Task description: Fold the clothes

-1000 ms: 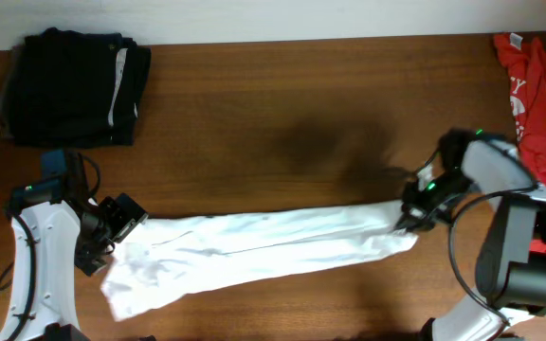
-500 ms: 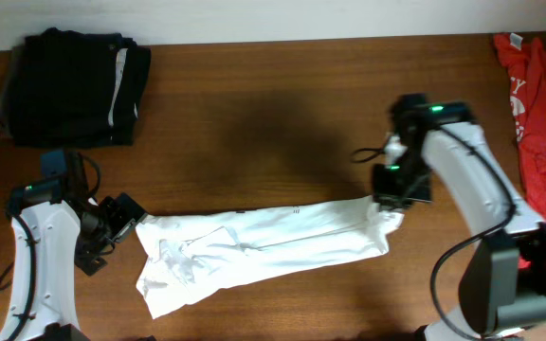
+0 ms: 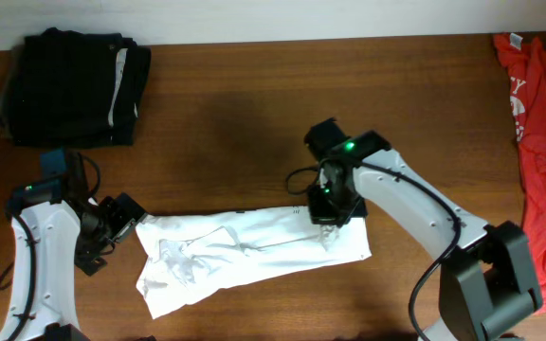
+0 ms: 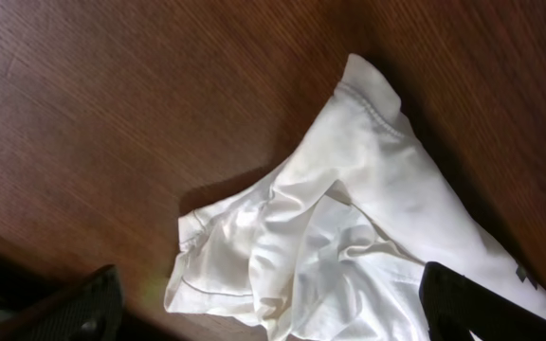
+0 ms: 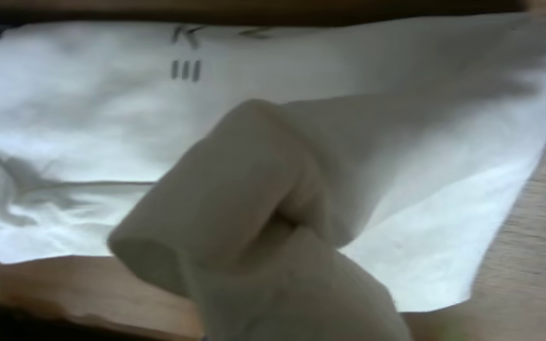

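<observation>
The shirt's doubled-back end is bunched and twisted above the piece of cloth, so the robot's right gripper needs to lower it, then press on the flap (image 5: 154, 270) with shut fingers and smooth it flat.
The white T-shirt (image 3: 245, 251) lies as a long, rumpled strip across the front of the wooden table (image 3: 254, 142). My right gripper (image 3: 328, 212) is shut on the shirt's right end and holds it lifted and doubled back over the strip. In the right wrist view the bunched cloth (image 5: 273, 208) fills the foreground and hides the jaws. My left gripper (image 3: 114, 225) is open just left of the shirt's crumpled left end. In the left wrist view its fingers (image 4: 287, 305) are spread wide with the cloth (image 4: 349, 227) lying between them. Small dark printed marks show.
A pile of folded black garments (image 3: 74, 85) sits at the back left corner. A red garment (image 3: 538, 114) lies along the right edge. The table's front edge runs close below the shirt.
My right gripper has swung left from the table's right side, carrying the shirt's right end with it. The strip is shorter and its left end has bunched rightward. The left arm has hardly moved.
</observation>
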You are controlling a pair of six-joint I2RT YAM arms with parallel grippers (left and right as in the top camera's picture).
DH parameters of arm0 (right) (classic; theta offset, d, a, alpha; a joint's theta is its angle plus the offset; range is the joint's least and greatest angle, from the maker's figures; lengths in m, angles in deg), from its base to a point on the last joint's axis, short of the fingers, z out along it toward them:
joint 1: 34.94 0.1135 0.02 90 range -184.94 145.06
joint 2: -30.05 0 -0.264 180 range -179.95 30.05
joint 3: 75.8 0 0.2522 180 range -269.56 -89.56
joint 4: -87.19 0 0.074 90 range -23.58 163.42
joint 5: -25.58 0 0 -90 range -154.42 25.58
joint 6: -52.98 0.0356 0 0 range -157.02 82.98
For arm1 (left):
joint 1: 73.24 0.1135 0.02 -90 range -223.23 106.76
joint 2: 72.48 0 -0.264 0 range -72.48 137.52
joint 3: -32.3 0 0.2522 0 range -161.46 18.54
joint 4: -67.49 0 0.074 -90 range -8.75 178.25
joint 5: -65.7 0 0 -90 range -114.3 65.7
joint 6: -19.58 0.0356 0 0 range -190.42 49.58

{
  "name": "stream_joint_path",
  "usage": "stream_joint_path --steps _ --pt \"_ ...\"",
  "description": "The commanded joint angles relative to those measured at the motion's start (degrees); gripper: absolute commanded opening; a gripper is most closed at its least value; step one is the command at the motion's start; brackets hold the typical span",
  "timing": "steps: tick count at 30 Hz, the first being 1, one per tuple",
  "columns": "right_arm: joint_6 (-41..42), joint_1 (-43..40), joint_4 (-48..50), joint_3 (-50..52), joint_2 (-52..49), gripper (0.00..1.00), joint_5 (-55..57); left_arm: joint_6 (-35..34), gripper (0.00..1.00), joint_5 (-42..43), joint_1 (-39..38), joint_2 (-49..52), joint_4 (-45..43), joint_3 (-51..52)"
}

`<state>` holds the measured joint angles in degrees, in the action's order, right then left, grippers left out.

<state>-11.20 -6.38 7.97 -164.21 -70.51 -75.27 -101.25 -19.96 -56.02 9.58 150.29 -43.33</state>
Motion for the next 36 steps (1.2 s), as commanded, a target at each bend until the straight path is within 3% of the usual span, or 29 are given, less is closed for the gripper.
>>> stream_joint_path --steps 1,4,5,8,9,11,21,22,23,24,27,30,36 --pt "5.1 3.0 0.9 0.7 -0.3 0.04 -0.9 1.0 0.99 0.4 0.0 0.1 0.0 0.0" --pt "6.2 5.0 2.4 1.2 -0.3 0.07 -1.2 1.0 0.99 0.4 0.0 0.1 0.0 0.0" --pt "6.6 5.9 2.9 1.3 -0.3 0.16 -1.3 1.0 0.99 0.4 0.0 0.1 0.0 0.0" --pt "6.7 8.0 4.4 1.4 -0.3 0.27 -2.6 1.0 0.99 0.4 0.0 0.1 0.0 0.0" --pt "6.7 8.6 4.7 1.4 -0.3 0.45 -2.7 1.0 0.99 0.4 0.0 0.1 0.0 0.0" --pt "6.6 9.3 4.6 1.4 -0.3 0.98 -2.6 1.0 0.99 0.4 0.0 0.1 0.0 0.0" --pt "-2.1 0.0 -8.1 -4.3 -0.3 0.99 2.6 1.0 0.99 0.4 0.0 0.1 0.0 0.0" --pt "-2.0 -0.8 -8.0 -4.1 -0.3 0.95 2.5 1.0 0.99 0.4 0.0 0.1 0.0 0.0" --pt "-2.0 -1.4 -7.7 -3.7 -0.3 0.71 2.5 1.0 0.99 0.4 0.0 0.1 0.0 0.0" --pt "-2.1 -1.5 -7.3 -3.1 -0.3 0.55 2.6 1.0 0.99 0.4 0.0 0.1 0.0 0.0" --pt "-1.7 -0.9 -4.7 0.0 -0.3 0.16 2.5 1.0 0.99 0.4 0.0 0.1 0.1 0.0" --pt "-1.3 1.1 0.7 4.7 -0.3 0.07 0.2 1.0 0.99 0.4 0.0 0.1 0.3 0.0" --pt "3.7 5.6 9.5 10.5 -0.3 0.07 -3.1 1.0 0.99 0.4 0.0 0.1 0.3 0.0"
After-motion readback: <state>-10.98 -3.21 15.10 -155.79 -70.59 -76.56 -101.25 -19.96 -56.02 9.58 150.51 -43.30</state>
